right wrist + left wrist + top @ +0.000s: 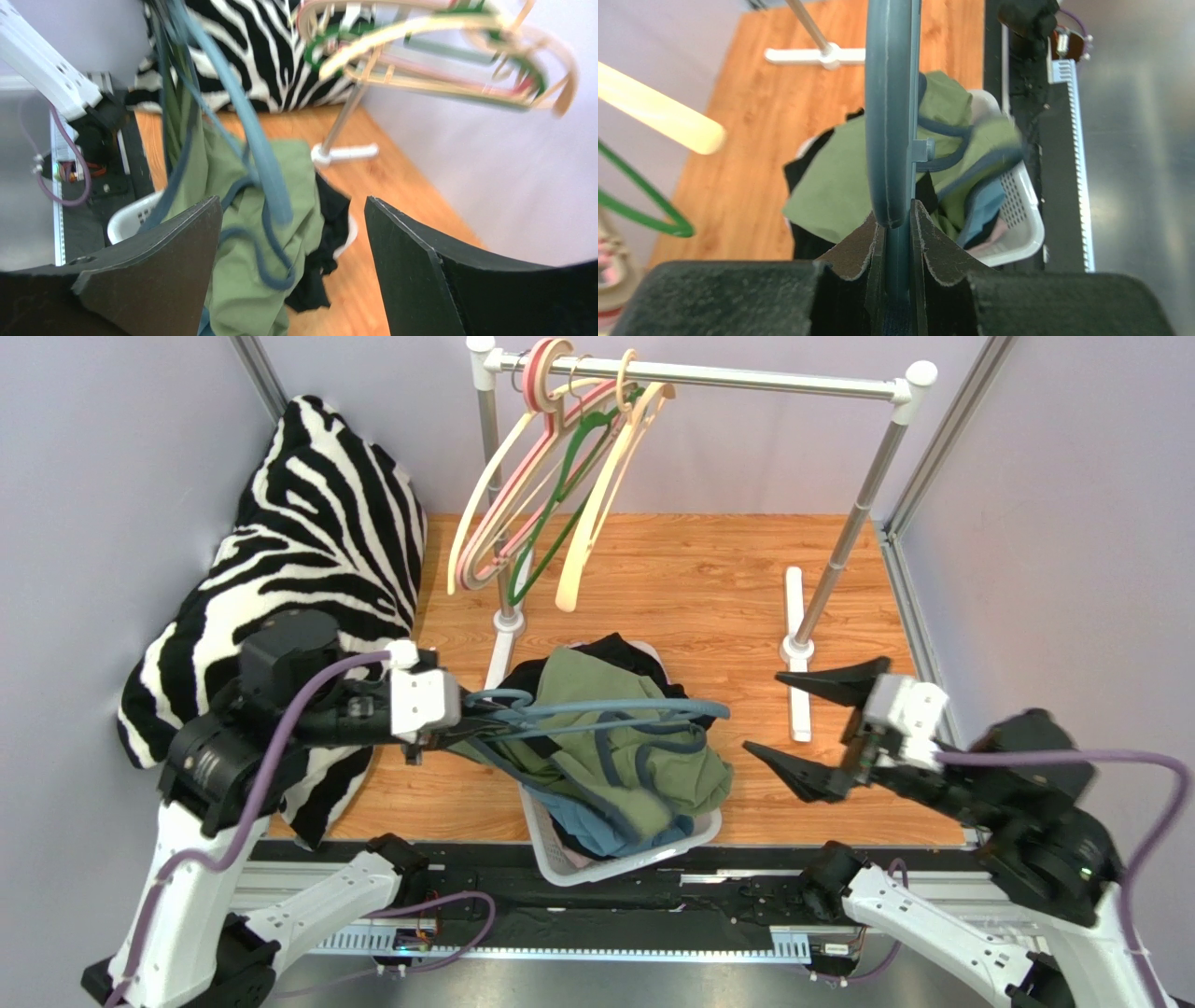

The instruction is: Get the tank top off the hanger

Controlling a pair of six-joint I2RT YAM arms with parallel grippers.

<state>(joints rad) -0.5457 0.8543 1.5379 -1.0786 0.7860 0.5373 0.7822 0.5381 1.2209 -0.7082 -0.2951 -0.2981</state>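
The robot's right gripper will grab the loose end (717, 710) (278, 206) of the blue-grey hanger, the end farthest from the left gripper.
A green tank top with blue-grey trim (634, 756) hangs from a blue-grey hanger (617, 710) over a white basket (617, 857). My left gripper (438, 738) is shut on the hanger's hook end and holds it level above the basket. In the left wrist view the hanger (892, 112) runs up from between my shut fingers, the tank top (840, 185) behind it. My right gripper (800, 721) is open and empty, just right of the tank top. In the right wrist view the tank top (246, 231) and hanger arm (246, 133) show between my open fingers.
A clothes rail (730, 375) at the back holds several empty hangers (554, 476). Its white feet (797, 651) stand on the wooden table. A zebra-print pillow (309, 546) lies at the left. The basket holds black (617, 655) and blue clothes.
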